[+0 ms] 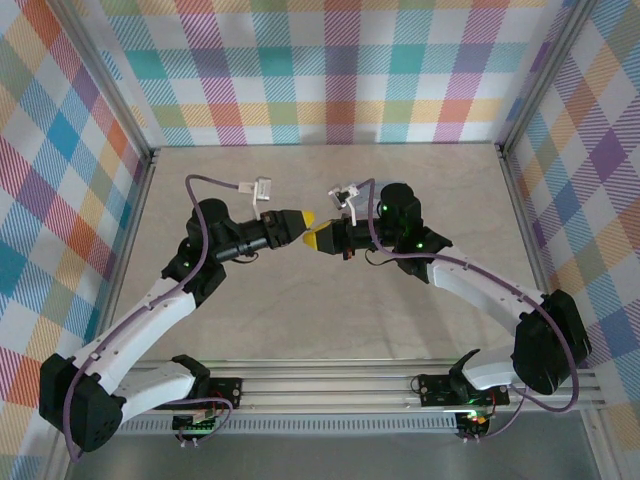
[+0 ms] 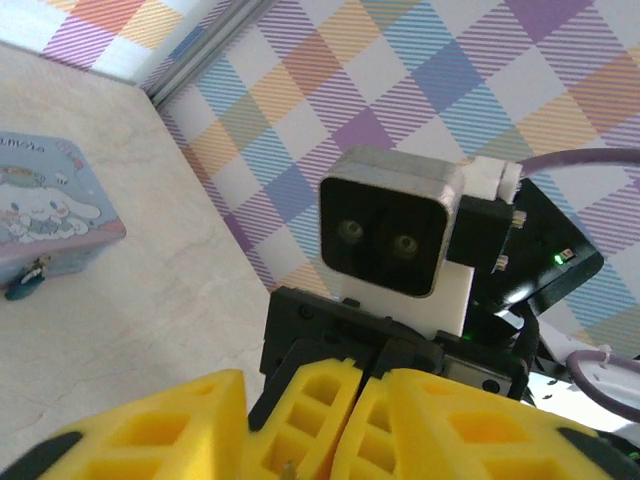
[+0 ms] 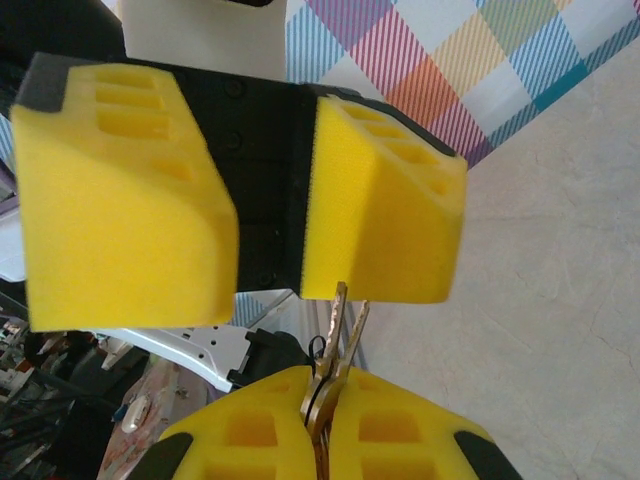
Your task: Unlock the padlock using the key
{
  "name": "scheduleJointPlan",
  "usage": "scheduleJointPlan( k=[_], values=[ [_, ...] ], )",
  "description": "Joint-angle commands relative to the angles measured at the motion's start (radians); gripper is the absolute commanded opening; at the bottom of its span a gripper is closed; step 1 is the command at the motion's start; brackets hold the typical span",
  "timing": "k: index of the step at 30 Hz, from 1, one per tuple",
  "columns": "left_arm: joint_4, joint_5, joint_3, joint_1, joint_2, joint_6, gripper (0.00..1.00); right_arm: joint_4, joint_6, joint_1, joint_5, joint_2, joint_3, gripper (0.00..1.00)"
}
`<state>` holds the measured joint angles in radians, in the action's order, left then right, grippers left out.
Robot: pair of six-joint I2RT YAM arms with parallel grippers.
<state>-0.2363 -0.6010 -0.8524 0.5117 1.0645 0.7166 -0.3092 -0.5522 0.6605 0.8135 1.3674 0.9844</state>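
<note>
Next, my left gripper pinches the blade tips [image 3: 341, 294] while my right gripper opens to take a new hold on the keys, as both key blades stick out together from my right gripper.
My right gripper [image 3: 336, 400] is shut on a pair of brass keys [image 3: 334, 345], whose blades stick out past its yellow pads. The blade tips point toward the yellow fingers [image 3: 385, 200] of my left gripper [image 3: 268, 240], which faces them part open. From above, the left gripper [image 1: 301, 220] and the right gripper [image 1: 319, 238] meet tip to tip mid-table. In the left wrist view the right gripper [image 2: 372, 405] shows beyond the left gripper's yellow pads, its own pads together. The tiny dark padlock [image 2: 27, 278] hangs on the front of the tin, far left.
The pale blue cartoon-printed tin [image 2: 50, 205] sits on the beige tabletop [image 1: 450, 190], near the checkered side wall [image 2: 300, 130]. Purple cables [image 1: 215, 182] loop above both arms. An aluminium rail [image 1: 330, 385] runs along the near edge.
</note>
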Motion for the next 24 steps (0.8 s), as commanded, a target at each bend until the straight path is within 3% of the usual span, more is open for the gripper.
scheduleJointPlan(
  k=[1, 6, 13, 14, 18, 21, 24],
  values=[
    [0.029, 0.023, 0.029, -0.009, -0.021, -0.022, 0.46, -0.048, -0.009, 0.002, 0.017, 0.001, 0.036, 0.00],
    [0.005, -0.006, 0.041, -0.009, -0.016, -0.013, 0.40, -0.043, -0.008, 0.002, 0.001, -0.001, 0.024, 0.00],
    [-0.042, -0.048, 0.058, -0.009, -0.032, -0.005, 0.00, -0.031, 0.002, 0.002, -0.012, 0.010, 0.023, 0.00],
    [-0.033, -0.046, 0.054, -0.009, -0.037, -0.013, 0.00, -0.014, 0.010, 0.002, -0.020, 0.010, 0.025, 0.00],
    [0.116, -0.008, 0.003, -0.009, -0.051, -0.113, 0.00, 0.114, 0.087, 0.002, -0.131, -0.012, 0.018, 0.38],
    [0.331, 0.031, -0.084, -0.009, -0.043, -0.245, 0.00, 0.198, 0.156, -0.001, -0.197, -0.048, -0.007, 0.50],
    [0.522, 0.055, -0.182, -0.009, -0.019, -0.373, 0.00, 0.291, 0.217, -0.007, -0.209, -0.095, -0.019, 0.53]
  ],
)
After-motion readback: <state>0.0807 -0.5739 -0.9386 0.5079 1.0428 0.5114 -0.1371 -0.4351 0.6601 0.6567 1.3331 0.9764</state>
